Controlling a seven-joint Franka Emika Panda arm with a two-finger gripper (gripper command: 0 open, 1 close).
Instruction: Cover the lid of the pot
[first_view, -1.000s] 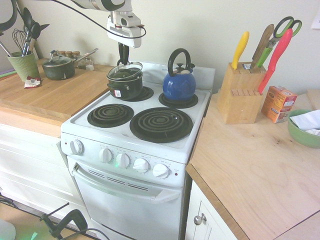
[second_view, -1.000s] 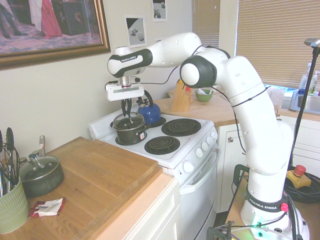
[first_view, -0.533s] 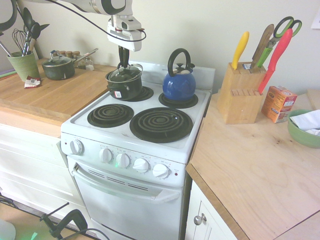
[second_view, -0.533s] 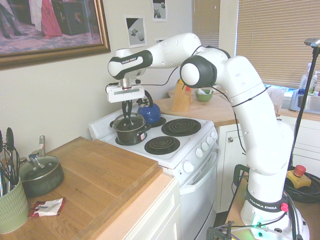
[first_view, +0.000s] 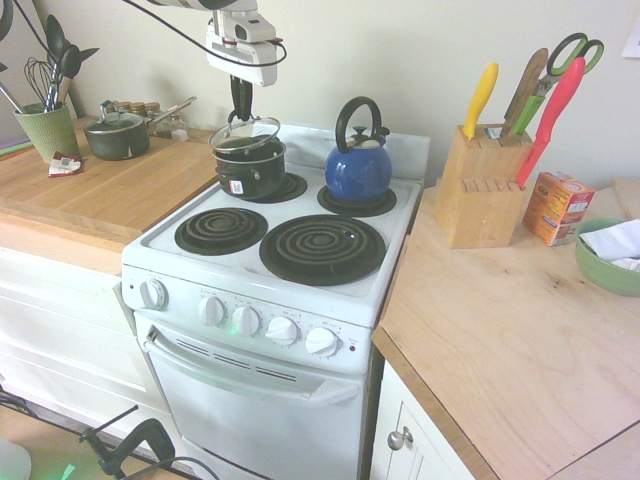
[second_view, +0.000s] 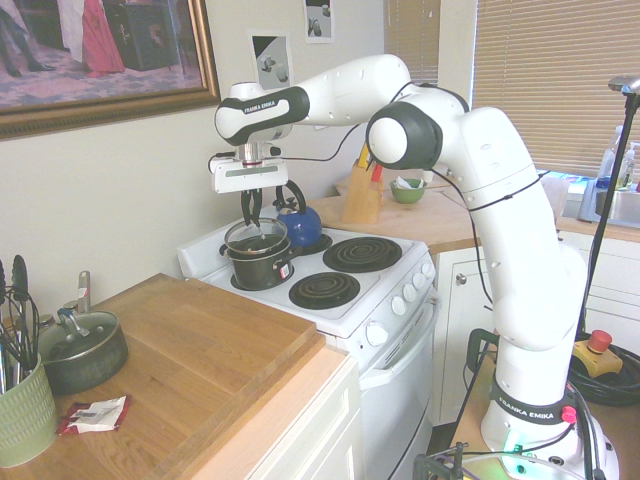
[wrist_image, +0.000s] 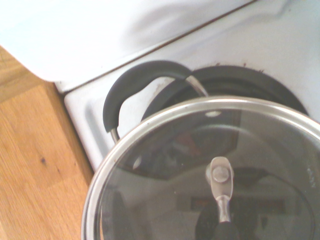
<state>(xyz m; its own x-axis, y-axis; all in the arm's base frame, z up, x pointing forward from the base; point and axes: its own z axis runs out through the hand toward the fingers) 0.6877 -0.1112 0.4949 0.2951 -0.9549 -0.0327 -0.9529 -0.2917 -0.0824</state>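
Next, my gripper lays the glass lid flat on the rim of the small black pot (second_view: 258, 245) (wrist_image: 222, 225) beside the blue kettle and lets go of it there.
The small black pot (first_view: 250, 170) with a red-and-white label stands on the stove's back left burner. The clear glass lid (first_view: 244, 133) with its metal rim hangs slightly tilted just above the pot's rim, and my gripper (first_view: 241, 112) is shut on its knob from above. The other exterior view shows the same: the gripper (second_view: 256, 212) holds the lid (second_view: 255, 236) a little over the pot (second_view: 261, 266). In the wrist view the lid (wrist_image: 165, 200) fills the frame, with the pot's black handle (wrist_image: 131, 82) beyond it.
A blue kettle (first_view: 358, 166) sits on the back right burner beside the pot. A dark green lidded pot (first_view: 117, 136) and a utensil cup (first_view: 46, 129) stand on the wooden counter to the left. A knife block (first_view: 480, 185) is on the right counter. The wall is close behind.
The lid dipped to the pot's rim half a second ago. My gripper has since lifted it and shifted it slightly left, so it hangs above the pot.
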